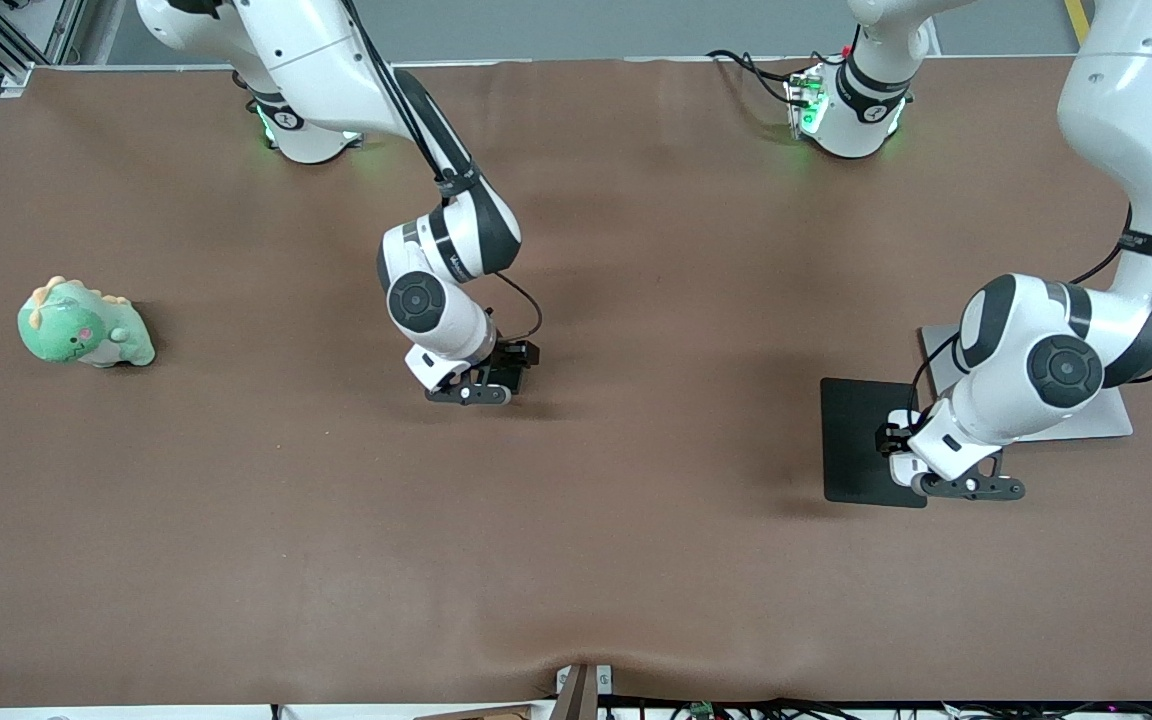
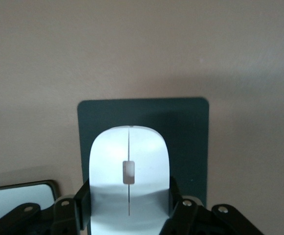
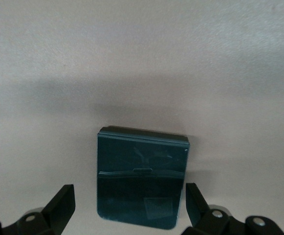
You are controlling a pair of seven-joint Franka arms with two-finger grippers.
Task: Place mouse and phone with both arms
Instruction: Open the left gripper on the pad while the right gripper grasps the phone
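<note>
The robot's left gripper needs to set the white mouse down on the middle of the black mouse pad (image 1: 867,449) (image 2: 158,169).
The white mouse (image 2: 128,171) sits between the fingers of my left gripper (image 2: 128,200), which press on both its sides, over the black mouse pad (image 2: 190,137). In the front view my left gripper (image 1: 971,488) is over the edge of the mouse pad (image 1: 861,440) nearest the left arm's end, and it hides only part of the mouse. The black phone (image 3: 142,176) lies flat on the brown table between the fingers of my right gripper (image 3: 129,205), which is open with a gap on each side. In the front view my right gripper (image 1: 471,392) is low over the table's middle and hides the phone.
A flat silver-grey plate (image 1: 1096,420) lies beside the mouse pad toward the left arm's end; it also shows in the left wrist view (image 2: 19,198). A green dinosaur plush (image 1: 84,325) sits toward the right arm's end. Brown cloth (image 1: 576,550) covers the table.
</note>
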